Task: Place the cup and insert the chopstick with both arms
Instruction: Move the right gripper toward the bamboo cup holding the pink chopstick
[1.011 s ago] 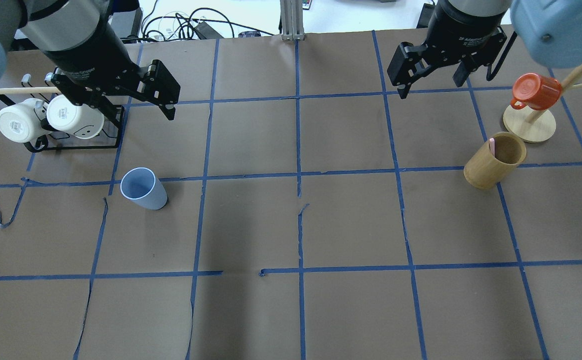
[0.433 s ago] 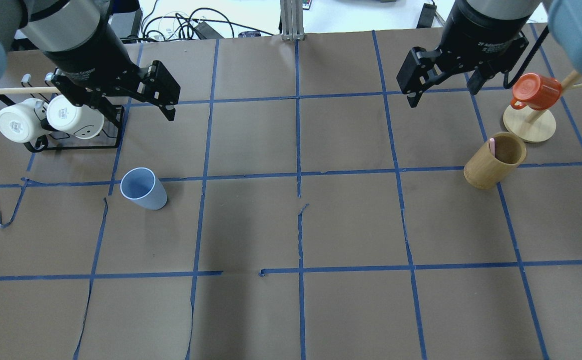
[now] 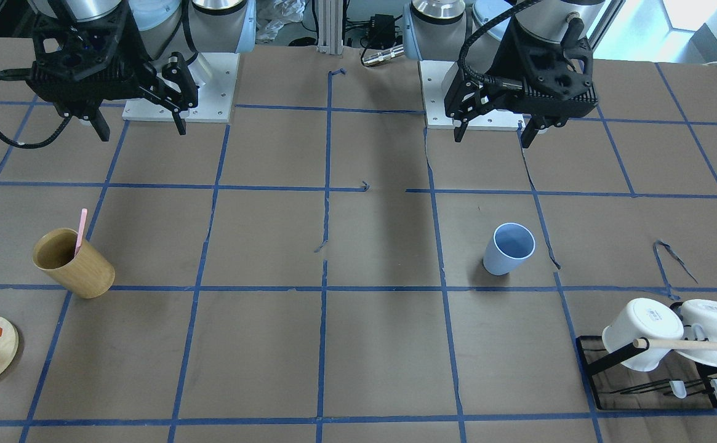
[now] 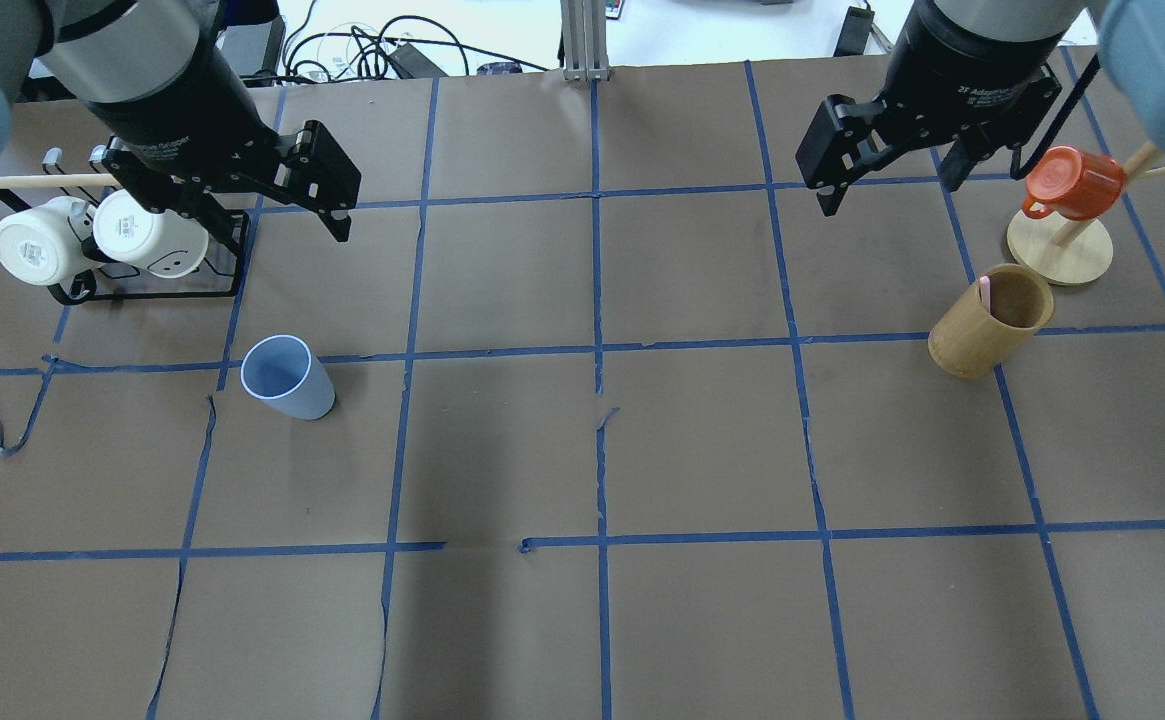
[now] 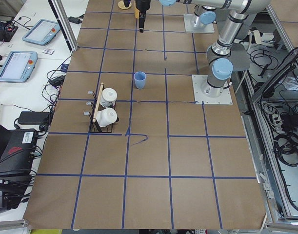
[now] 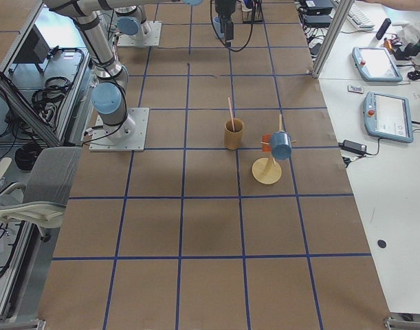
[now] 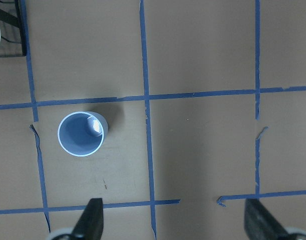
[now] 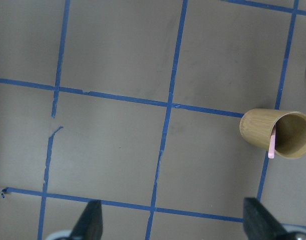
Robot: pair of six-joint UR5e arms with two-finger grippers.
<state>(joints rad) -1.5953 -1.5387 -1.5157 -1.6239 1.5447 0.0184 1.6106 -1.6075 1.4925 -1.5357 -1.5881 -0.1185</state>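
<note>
I will move my left gripper to the pale blue cup next and close it on the cup's rim [image 3: 494, 237] [image 7: 103, 135], at the side facing the tan wooden cup.
The pale blue cup [image 4: 287, 377] stands upright on the table's left half; it also shows in the front view [image 3: 509, 248] and in the left wrist view [image 7: 81, 133]. My left gripper [image 4: 262, 215] hangs open and empty above the table, behind the cup and apart from it. The pink chopstick [image 4: 985, 292] leans inside a tan wooden cup [image 4: 990, 320] on the right; it also shows in the right wrist view [image 8: 272, 145]. My right gripper [image 4: 887, 192] is open and empty, high up, behind and left of the wooden cup.
A black rack [image 4: 142, 285] with two white mugs [image 4: 37, 245] and a wooden rod [image 4: 42, 181] stands at the far left. A wooden mug tree [image 4: 1060, 250] holding an orange mug [image 4: 1072, 185] stands behind the wooden cup. Blue tape lines grid the brown table.
My right gripper has moved a little to the right and toward the wooden cup. The left arm, the blue cup and the chopstick have not moved.
</note>
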